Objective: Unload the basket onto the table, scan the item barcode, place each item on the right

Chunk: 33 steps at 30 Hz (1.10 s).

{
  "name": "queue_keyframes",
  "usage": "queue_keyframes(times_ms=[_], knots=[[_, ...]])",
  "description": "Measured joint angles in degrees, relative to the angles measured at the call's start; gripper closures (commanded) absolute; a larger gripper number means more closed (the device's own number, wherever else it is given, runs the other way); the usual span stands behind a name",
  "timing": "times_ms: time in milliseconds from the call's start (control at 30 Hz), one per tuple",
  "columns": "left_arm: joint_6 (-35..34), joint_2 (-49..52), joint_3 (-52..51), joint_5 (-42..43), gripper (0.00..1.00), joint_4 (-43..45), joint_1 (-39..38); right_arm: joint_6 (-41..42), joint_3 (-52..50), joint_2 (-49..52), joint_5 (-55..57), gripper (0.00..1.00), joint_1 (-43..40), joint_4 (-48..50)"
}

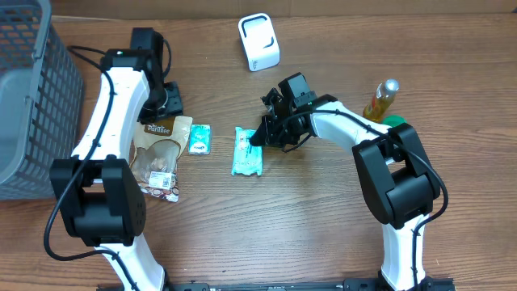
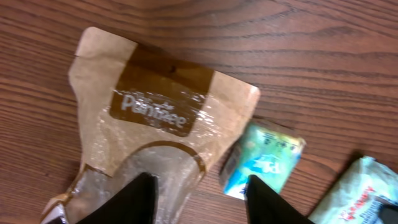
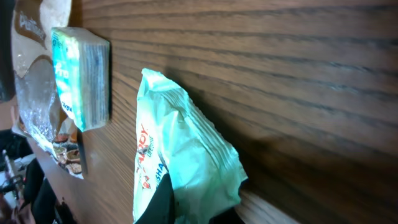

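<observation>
I should set the mint-green packet, which lies on the wooden table now, on the bare table (image 1: 287, 160) between the teal packet and the bottle with my right gripper.
A mint-green snack packet (image 1: 247, 153) lies on the wooden table, and my right gripper (image 1: 260, 136) is shut on its right end. In the right wrist view the packet (image 3: 186, 155) is pinched between the dark fingers of that gripper (image 3: 199, 208). A white barcode scanner (image 1: 258, 42) stands at the back centre. My left gripper (image 2: 202, 202) is open above a brown pouch (image 2: 149, 118) with a clear window, and nothing is between its fingers (image 2: 140, 199). In the overhead view the left gripper (image 1: 166, 103) sits at the pouch's (image 1: 160, 153) top edge.
A small teal packet (image 1: 199, 139) lies between the pouch and the green packet, also seen from the left wrist (image 2: 264, 155). A grey basket (image 1: 32, 97) fills the left edge. A bottle (image 1: 381, 101) stands at the right beside a green object (image 1: 397, 123).
</observation>
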Motion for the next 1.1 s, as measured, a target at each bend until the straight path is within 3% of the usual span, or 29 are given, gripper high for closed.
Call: queue_keyframes(times_ms=[33, 233, 567, 767, 1100], knots=[[0.15, 0.0, 0.0, 0.13, 0.0, -0.13, 0.31, -0.11, 0.96, -0.02, 0.92, 0.96, -0.04, -2.01], [-0.07, 0.0, 0.0, 0.48, 0.0, -0.37, 0.37, -4.0, 7.32, -2.89, 12.87, 0.96, -0.31, -15.02], [-0.07, 0.0, 0.0, 0.59, 0.0, -0.37, 0.37, -7.98, 9.94, -13.35, 49.46, 0.96, 6.78, -24.79], [-0.07, 0.0, 0.0, 0.59, 0.0, -0.37, 0.37, -8.76, 9.75, -11.56, 69.48, 0.96, 14.45, -25.05], [-0.07, 0.0, 0.0, 0.59, 0.0, -0.37, 0.37, -8.24, 9.46, -3.06, 81.59, 0.96, 22.56, -24.55]])
